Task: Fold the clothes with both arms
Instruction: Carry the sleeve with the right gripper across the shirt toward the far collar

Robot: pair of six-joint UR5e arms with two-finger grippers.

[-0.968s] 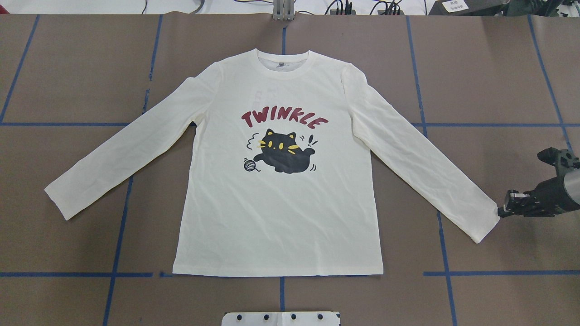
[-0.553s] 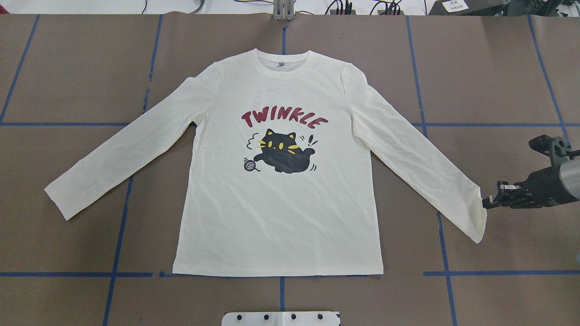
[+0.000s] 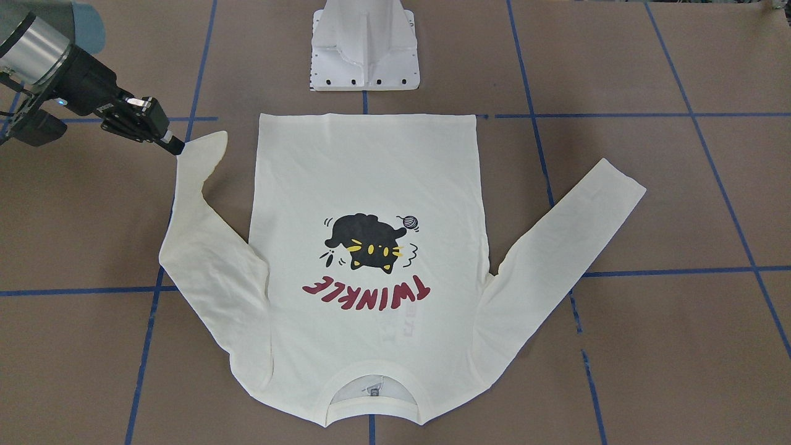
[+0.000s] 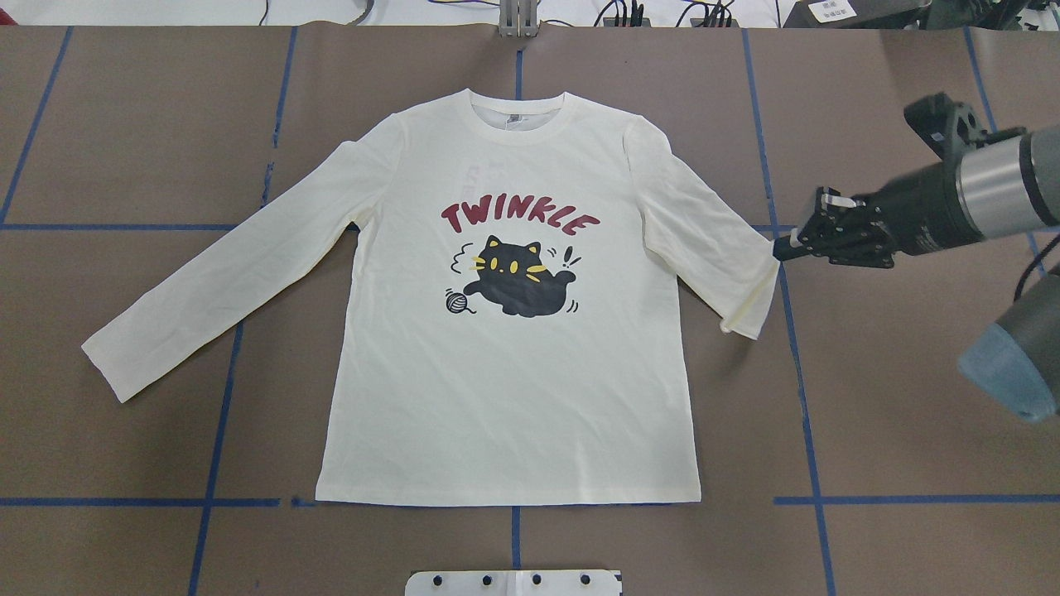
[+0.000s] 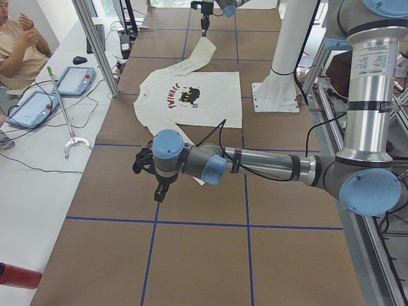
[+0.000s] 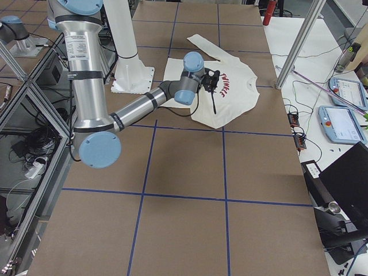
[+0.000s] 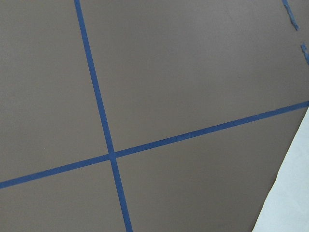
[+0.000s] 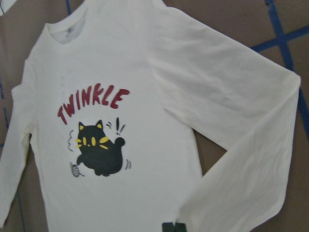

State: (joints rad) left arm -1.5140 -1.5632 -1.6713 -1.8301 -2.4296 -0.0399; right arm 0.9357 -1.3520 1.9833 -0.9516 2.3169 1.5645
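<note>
My right gripper is to go to the T-shirt's chest, just inside the armpit of the stretched-out sleeve [image 3: 478, 279] [image 8: 36, 127]. It will release the cuff there.
The cream long-sleeved T-shirt [image 4: 513, 397] lies flat, print up, with the black cat and red "TWINKLE" showing; it also shows in the front view [image 3: 364, 173] and the right wrist view [image 8: 120, 58]. My right gripper [image 4: 778, 248] is shut on the cuff of the right sleeve [image 4: 729, 265] and holds it above the table, so the sleeve doubles back on itself; the front view shows the gripper [image 3: 176, 147] too. The left sleeve [image 4: 207, 290] lies stretched out flat. My left gripper [image 5: 158, 190] hangs over the table near the left cuff; I cannot tell whether it is open or shut.
The white pedestal base [image 3: 364, 49] stands at the robot's side by the shirt's hem. Blue tape lines [image 4: 211, 463] cross the brown table. An operator [image 5: 19, 44], tablets and a grabber tool are on the white bench beyond the table's far edge.
My right gripper has lifted the right cuff off the table and carried it up and inward toward the shirt's body; the sleeve now bends back on itself.
</note>
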